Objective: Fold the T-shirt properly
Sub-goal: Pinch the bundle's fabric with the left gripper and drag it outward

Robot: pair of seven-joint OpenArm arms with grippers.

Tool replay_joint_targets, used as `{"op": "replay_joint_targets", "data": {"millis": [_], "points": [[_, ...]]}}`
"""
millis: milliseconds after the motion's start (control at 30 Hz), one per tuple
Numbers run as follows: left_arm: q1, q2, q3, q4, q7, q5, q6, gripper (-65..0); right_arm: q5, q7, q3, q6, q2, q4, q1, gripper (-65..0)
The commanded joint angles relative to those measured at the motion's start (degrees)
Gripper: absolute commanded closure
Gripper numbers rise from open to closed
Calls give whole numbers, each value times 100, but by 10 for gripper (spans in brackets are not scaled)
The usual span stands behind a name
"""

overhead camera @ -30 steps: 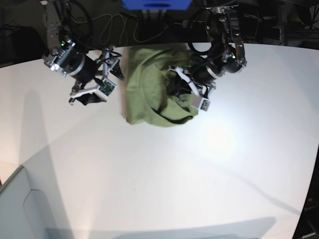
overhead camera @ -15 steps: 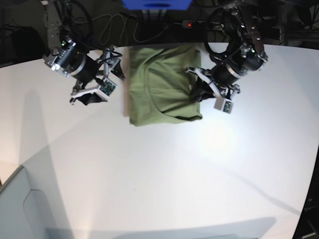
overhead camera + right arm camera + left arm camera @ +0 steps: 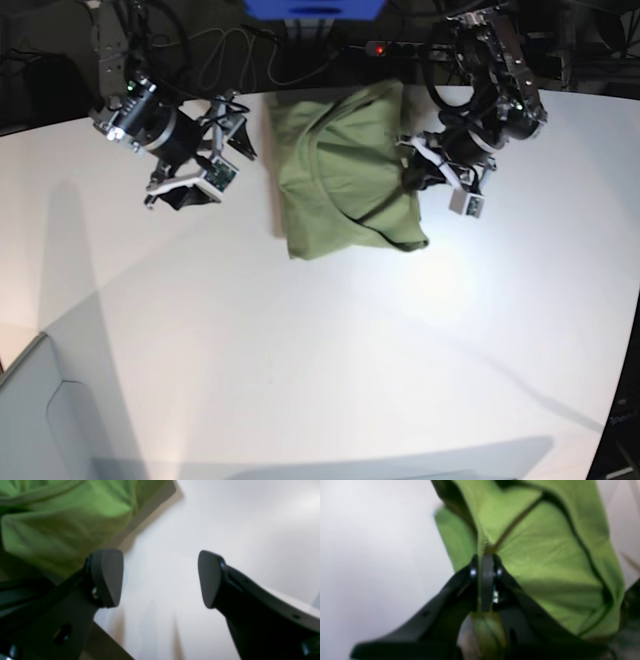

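Observation:
Next, my left gripper should pull the olive-green T-shirt by its pinched edge point(image 3: 409, 160) point(image 3: 488, 579) across the white table to my left, and only then let go.
The olive-green T-shirt point(image 3: 335, 170) lies bunched and partly folded at the back middle of the white table point(image 3: 300, 340). My left gripper point(image 3: 415, 178) is at the shirt's right edge, shut on a pinch of the cloth. In the left wrist view the fingertips point(image 3: 486, 562) are closed on a fold with a seam, and the T-shirt point(image 3: 545, 562) hangs beyond them. My right gripper point(image 3: 215, 160) stands open just left of the shirt and is not touching it. The right wrist view shows that gripper point(image 3: 160, 577) open and empty over bare table, with the T-shirt point(image 3: 55, 517) at its upper left.
A blue object point(image 3: 312, 8) and loose cables point(image 3: 215, 55) sit beyond the table's back edge, along with a power strip showing a red light point(image 3: 378, 47). A grey panel point(image 3: 30, 420) stands at the bottom left corner.
My left gripper has moved right and slightly back with the shirt's edge in it, dragging the whole T-shirt to the right. The right arm has hardly moved.

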Motion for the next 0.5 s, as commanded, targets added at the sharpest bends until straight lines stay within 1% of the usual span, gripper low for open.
{"op": "replay_joint_targets", "data": {"millis": [0,167,233,367,467], "points": [[-54,-67,-16,90,-126,-115,-24,0,60,118,19,100,22,118,36,-447],[60,-93,-25,99,-126,-80,-24,0,60,118,19,100,22,118,44,-447],[130,-155,-69,151,-117,-107,-24,0,60,118,19,100,22,118,53,-447],[253,-172,-342,389,-64,-326,-24,0,60,118,19,100,22,118,62,-447],[306,-190,-386,696,-47,-520,-24,0,60,118,19,100,22,109,71,-447]]}}
